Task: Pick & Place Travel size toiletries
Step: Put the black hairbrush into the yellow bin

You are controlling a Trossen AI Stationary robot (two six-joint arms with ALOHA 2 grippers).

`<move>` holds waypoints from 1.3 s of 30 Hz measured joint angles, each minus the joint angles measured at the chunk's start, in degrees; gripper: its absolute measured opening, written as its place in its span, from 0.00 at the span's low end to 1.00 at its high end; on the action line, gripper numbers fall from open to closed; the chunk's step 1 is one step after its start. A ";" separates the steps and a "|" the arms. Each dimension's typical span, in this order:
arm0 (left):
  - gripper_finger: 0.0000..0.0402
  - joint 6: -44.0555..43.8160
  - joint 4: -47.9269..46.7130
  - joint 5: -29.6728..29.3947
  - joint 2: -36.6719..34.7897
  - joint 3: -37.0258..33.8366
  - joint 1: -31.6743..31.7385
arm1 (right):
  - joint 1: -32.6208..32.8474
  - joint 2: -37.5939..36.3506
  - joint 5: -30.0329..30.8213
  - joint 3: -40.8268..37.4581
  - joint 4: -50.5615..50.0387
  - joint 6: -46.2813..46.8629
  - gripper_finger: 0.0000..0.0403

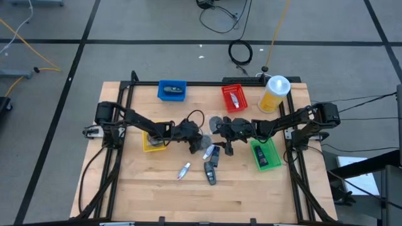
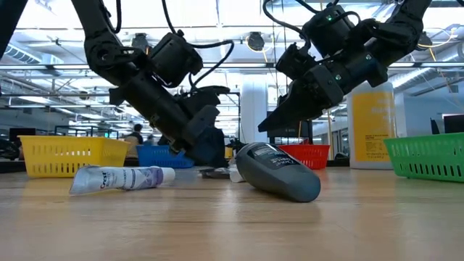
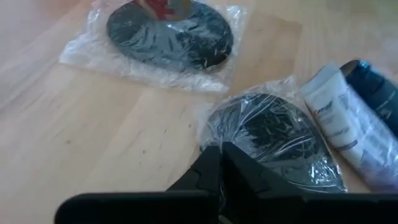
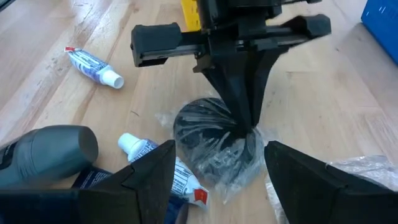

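Next, I pass the near disc from my left gripper to my right gripper, letting go of it above the table beside the far disc (image 1: 200, 134).
Two grey round discs in clear wrappers lie flat mid-table: a near one (image 3: 267, 134) and a far one (image 3: 168, 31). My left gripper (image 3: 221, 155) slants down and is shut at the near disc's (image 4: 211, 146) edge. My right gripper (image 4: 230, 186) hovers open just above and to the right of that disc, touching nothing. A white tube (image 3: 339, 118) and a dark bottle (image 3: 373, 87) lie beside the disc. Another tube (image 1: 183, 171) and a grey bottle (image 1: 211, 176) lie nearer the front edge. My left gripper pinches the near disc's clear wrapper (image 3: 214, 134) between its two shut fingertips, at the rim on the side toward the left arm. The fingers (image 4: 245, 118) slant down from the table's left. The wrapper bunches at the tips. The disc lies flat on the table.
Small bins stand around the items: yellow (image 1: 154, 143) under the left arm, blue (image 1: 171, 90) and red (image 1: 233, 97) at the back, green (image 1: 266, 154) on the right. A tall yellow canister (image 1: 275, 93) stands at the back right. Bare wood lies toward the front edge.
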 joint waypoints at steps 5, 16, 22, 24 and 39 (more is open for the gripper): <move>0.01 2.70 -6.94 -7.81 -5.30 -0.24 -2.50 | 0.00 0.00 0.01 0.00 -0.02 -0.57 0.59; 0.01 14.87 -14.62 -27.70 -18.27 -0.09 -14.77 | 0.50 0.00 -0.28 0.00 6.22 -1.07 0.59; 0.01 21.23 -9.16 -38.18 -18.29 -0.13 -20.13 | 1.99 3.55 -1.88 -0.02 16.15 -0.16 0.59; 0.00 22.61 -8.04 -39.72 -18.29 -0.13 -21.15 | 2.19 5.96 -3.42 0.02 21.53 0.91 0.59; 0.02 23.22 -5.87 -41.78 -18.29 -0.11 -22.02 | 2.21 14.38 -4.27 3.43 33.35 3.24 0.24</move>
